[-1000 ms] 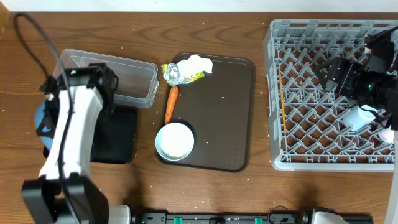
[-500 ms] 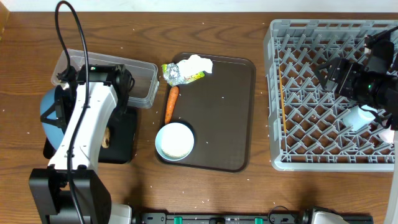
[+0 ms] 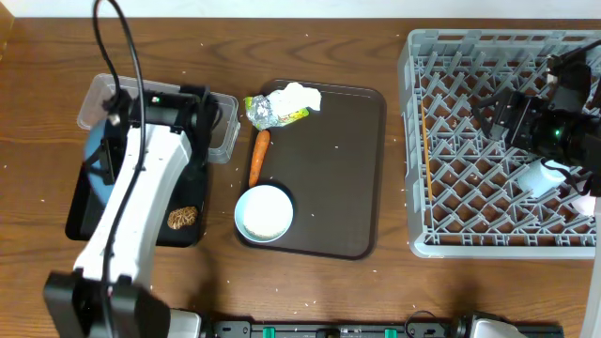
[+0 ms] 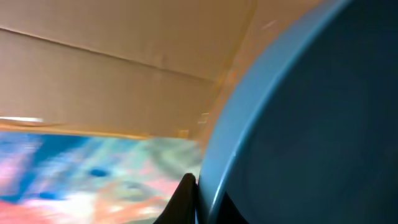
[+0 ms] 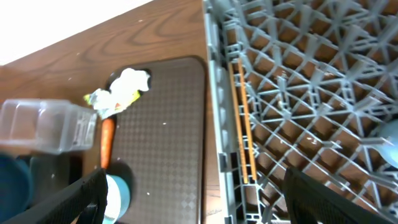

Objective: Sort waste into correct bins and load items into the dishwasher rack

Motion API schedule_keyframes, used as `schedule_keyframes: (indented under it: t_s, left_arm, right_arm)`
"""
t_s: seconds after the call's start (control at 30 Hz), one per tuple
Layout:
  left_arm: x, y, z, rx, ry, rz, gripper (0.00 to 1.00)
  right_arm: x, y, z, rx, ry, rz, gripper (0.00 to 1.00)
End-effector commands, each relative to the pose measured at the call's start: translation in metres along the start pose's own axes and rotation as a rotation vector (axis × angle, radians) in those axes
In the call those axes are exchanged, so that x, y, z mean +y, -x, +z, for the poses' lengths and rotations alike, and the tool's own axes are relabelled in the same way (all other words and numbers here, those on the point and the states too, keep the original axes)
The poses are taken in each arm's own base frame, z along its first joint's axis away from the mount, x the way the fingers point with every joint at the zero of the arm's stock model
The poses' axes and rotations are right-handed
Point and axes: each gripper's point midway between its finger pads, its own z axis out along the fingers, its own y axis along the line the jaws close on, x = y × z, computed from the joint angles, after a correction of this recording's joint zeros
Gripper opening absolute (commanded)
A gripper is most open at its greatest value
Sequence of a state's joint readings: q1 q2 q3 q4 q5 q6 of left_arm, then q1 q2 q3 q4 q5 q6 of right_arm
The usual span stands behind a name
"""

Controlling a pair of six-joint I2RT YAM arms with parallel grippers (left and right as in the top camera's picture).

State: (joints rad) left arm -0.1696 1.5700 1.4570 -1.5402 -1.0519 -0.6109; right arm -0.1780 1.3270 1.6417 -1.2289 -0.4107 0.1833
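Note:
Next, I need to grip the light blue dish's free rim (image 3: 89, 163) with my right hand, opposite my left gripper's hold.
My left gripper (image 3: 111, 141) is shut on the rim of the large light blue dish (image 3: 91, 158), holding it tilted above the black tray (image 3: 183, 188); the dish fills the right part of the left wrist view (image 4: 311, 124). A brown food lump (image 3: 182, 218) lies in the black tray. The clear tub (image 3: 221, 122) stands behind it. On the brown serving tray (image 3: 338, 169) lie the white tissue (image 3: 299, 95), foil wrapper (image 3: 266, 113), carrot (image 3: 258, 157) and white bowl (image 3: 264, 212). My right gripper (image 3: 496, 111) is open and empty above the grey rack (image 3: 441, 56). The cups are not clearly visible.
A pair of orange sticks (image 5: 241, 118) lies in the rack near its left wall. A white object (image 3: 543, 176) sits in the rack under my right arm. Rice grains are scattered over the wooden table (image 3: 376, 28). The left arm's cable loops over the table's left side.
My left gripper has carried the blue dish rightwards and towards the back, over the black tray. The brown lump has come into view in the tray. The right arm has not moved.

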Motion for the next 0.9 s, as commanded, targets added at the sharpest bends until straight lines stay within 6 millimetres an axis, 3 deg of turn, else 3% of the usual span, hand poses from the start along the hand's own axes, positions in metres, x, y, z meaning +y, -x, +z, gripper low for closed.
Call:
schedule_keyframes:
  t_s: [0.0,0.07,0.17,0.23,0.37,0.47,0.57,0.63,0.7,0.87]
  left_arm:
    - [-0.008,0.010,-0.047,-0.039,-0.323,-0.106,0.06]
    - [-0.036,0.019,-0.084,-0.089,-0.593,-0.080,0.06]
    - [-0.076,0.026,-0.170,-0.207,-1.074,-0.002,0.06]
    - [-0.083,0.033,-0.214,-0.287,-1.256,-0.004,0.06]
    - [-0.091,0.038,-0.273,-0.400,-1.448,0.016,0.06]
    - [-0.096,0.035,-0.299,-0.450,-1.510,0.045,0.06]
    - [-0.097,0.030,-0.316,-0.484,-1.544,0.064,0.06]
    - [-0.096,0.027,-0.325,-0.498,-1.569,0.075,0.06]
    - [-0.096,0.024,-0.333,-0.506,-1.602,0.087,0.06]
    - [-0.096,0.024,-0.337,-0.513,-1.615,0.089,0.07]
  right_arm:
    - [0.025,-0.004,-0.001,0.018,0.123,-0.083,0.82]
    - [0.034,-0.007,-0.001,0.027,0.167,-0.120,0.82]
    - [0.054,-0.014,-0.001,0.046,0.250,-0.190,0.80]
    - [0.071,-0.020,-0.002,0.062,0.312,-0.248,0.79]
    - [0.099,-0.036,0.001,0.090,0.382,-0.375,0.82]
    - [0.116,-0.045,0.004,0.100,0.400,-0.462,0.81]
    - [0.111,-0.044,0.012,0.091,0.306,-0.488,0.80]
    - [0.106,-0.041,0.017,0.080,0.247,-0.487,0.74]
    - [0.106,-0.040,0.018,0.076,0.243,-0.492,0.60]
    - [0.110,-0.035,0.018,0.052,0.253,-0.502,0.01]
